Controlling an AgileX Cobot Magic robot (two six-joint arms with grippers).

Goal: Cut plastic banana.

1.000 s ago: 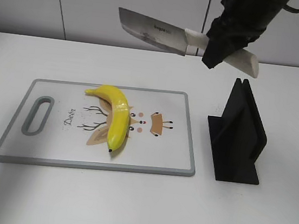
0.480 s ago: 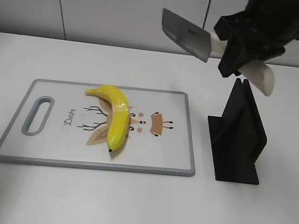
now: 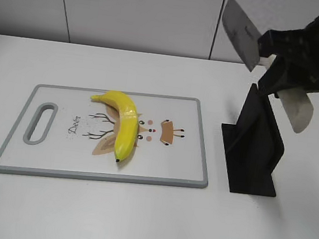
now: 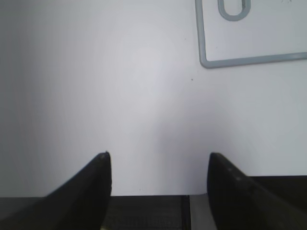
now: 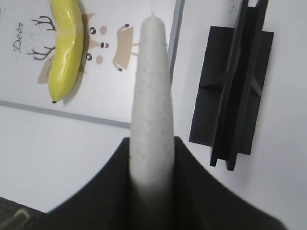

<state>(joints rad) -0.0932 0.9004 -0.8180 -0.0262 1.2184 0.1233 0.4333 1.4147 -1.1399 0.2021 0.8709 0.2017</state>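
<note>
The cleaver knife will go down in the slot of the black knife stand (image 3: 274,135) (image 5: 231,122), where I should set it with my right gripper. The knife is now high above that stand.
The plastic banana (image 3: 121,124), bright yellow and whole, lies on the grey-rimmed cutting board (image 3: 201,137) with a deer drawing; it also shows in the right wrist view (image 5: 64,45). My right gripper (image 3: 282,67) is shut on the pale handle (image 5: 152,96) of a cleaver knife (image 3: 240,31), held high above the black knife stand (image 3: 253,144), blade pointing up and left. My left gripper (image 4: 157,163) is open and empty over bare white table, near the board's handle corner (image 4: 206,60). It is out of the exterior view.
The black knife stand (image 5: 233,86) stands right of the board on the white table (image 3: 135,221). A pale panelled wall runs behind the table.
My right gripper has carried the knife from above the board's far edge to the right, over the stand, and tilted the blade upward. The banana and board have not moved.
</note>
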